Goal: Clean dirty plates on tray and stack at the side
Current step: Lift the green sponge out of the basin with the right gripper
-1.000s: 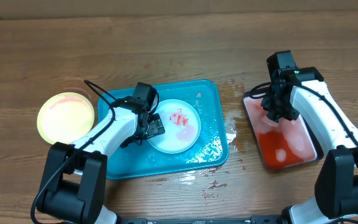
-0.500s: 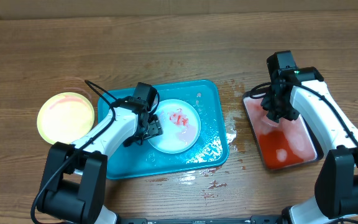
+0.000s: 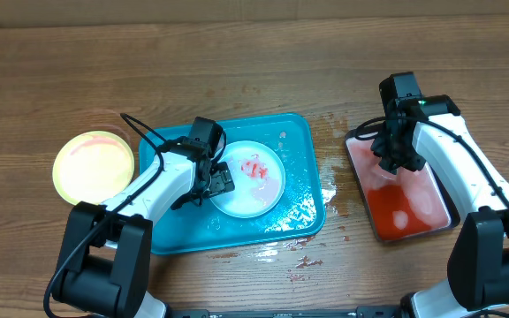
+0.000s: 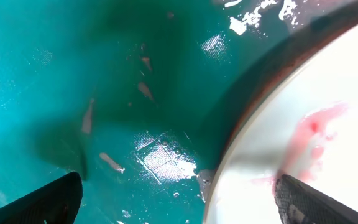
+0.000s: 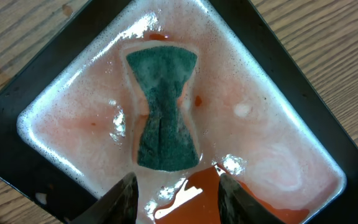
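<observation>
The sponge lies in the black tray. Next, I bring my right gripper to the narrow middle of the green sponge [image 3: 383, 162] [image 5: 163, 107] and close it there.
A pale blue-white plate [image 3: 253, 181] smeared with red sauce lies on the turquoise tray [image 3: 290, 141]. A yellow-green plate [image 3: 94, 165] sits on the table left of the tray; I cannot tell if another lies under it. My left gripper [image 3: 216, 182] is open at the pale plate's left rim. In the left wrist view, the left gripper [image 4: 179, 205] has one finger over the tray [image 4: 73, 93] and one over the plate [image 4: 328, 124]. My right gripper [image 3: 394, 164] is open and empty above a green sponge [image 5: 165, 118] lying in foamy red liquid; in the right wrist view the right gripper [image 5: 179, 199] has its fingers just short of the sponge.
A black tray [image 3: 357, 181] of red liquid stands at the right, also seen in the right wrist view [image 5: 36, 68]. Water and red drips spot the wood [image 3: 334, 190] between the two trays and in front of the turquoise tray.
</observation>
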Robot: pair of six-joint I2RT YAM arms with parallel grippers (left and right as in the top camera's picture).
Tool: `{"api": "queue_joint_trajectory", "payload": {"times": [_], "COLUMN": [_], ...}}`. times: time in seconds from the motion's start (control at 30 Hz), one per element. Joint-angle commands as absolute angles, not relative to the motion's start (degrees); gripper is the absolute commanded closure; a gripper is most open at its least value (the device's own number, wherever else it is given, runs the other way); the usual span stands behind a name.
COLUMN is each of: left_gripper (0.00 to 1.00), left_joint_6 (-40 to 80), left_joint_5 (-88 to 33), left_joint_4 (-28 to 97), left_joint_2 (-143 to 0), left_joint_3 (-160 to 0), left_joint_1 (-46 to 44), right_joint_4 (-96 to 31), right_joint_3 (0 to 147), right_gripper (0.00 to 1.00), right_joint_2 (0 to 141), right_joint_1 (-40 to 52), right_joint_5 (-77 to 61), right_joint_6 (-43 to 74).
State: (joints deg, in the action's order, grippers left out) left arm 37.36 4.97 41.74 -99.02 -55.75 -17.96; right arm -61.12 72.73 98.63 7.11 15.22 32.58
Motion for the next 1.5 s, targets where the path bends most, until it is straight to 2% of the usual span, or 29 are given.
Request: {"api": "queue_joint_trajectory", "payload": {"times": [0.0, 0.3, 0.37, 0.47, 0.5, 0.73, 1.0, 1.2, 1.3, 1.33, 1.47], "left_gripper": [0.0, 0.01, 0.28, 0.88, 0.96, 0.96, 0.96, 0.96, 0.96, 0.96, 0.96], "left_joint_6": [37.3, 28.5, 27.8, 27.9, 27.9, 29.5, 22.9, 22.7, 22.7, 22.7, 22.6], "left_joint_5": [4.7, 0.7, 0.7, 2.2, 2.7, 3.6, 3.4, 3.4, 3.4, 3.4, 3.4], "left_joint_4": [41.6, 41.2, 40.6, 40.0, 40.0, 40.1, 38.8, 38.7, 38.7, 38.7, 38.8], "left_joint_2": [-100.0, -100.0, -100.0, -100.0, -100.0, -100.0, -100.0, -100.0, -100.0, -100.0, -100.0], "left_joint_3": [-54.9, -54.9, -54.9, -54.9, -54.9, -54.9, -54.9, -54.9, -54.9, -54.9, -54.9], "left_joint_1": [-18.0, -18.0, -18.0, -18.0, -18.0, -18.0, -18.0, -18.0, -18.0, -18.0, -18.0], "right_joint_4": [-61.1, -61.2, -61.1, -61.2, -61.2, -61.2, -59.6, -56.7, -55.8, -55.8, -56.0], "right_joint_3": [72.7, 72.7, 72.7, 72.7, 72.7, 72.7, 72.7, 72.7, 72.7, 72.7, 72.7], "right_gripper": [0.57, 0.57, 0.57, 0.57, 0.57, 0.57, 0.57, 0.55, 0.73, 0.76, 0.77], "right_joint_2": [98.3, 98.3, 98.3, 98.3, 98.3, 98.3, 98.3, 98.8, 100.2, 100.8, 103.9], "right_joint_1": [6.9, 6.9, 6.9, 6.9, 6.9, 6.9, 6.9, 6.9, 6.3, 6.0, 4.7], "right_joint_5": [15.4, 15.4, 15.4, 15.4, 15.4, 15.4, 15.4, 15.4, 15.4, 15.4, 14.9], "right_joint_6": [32.6, 32.6, 32.6, 32.6, 32.6, 32.6, 31.3, 28.1, 30.6, 31.9, 36.2]}}
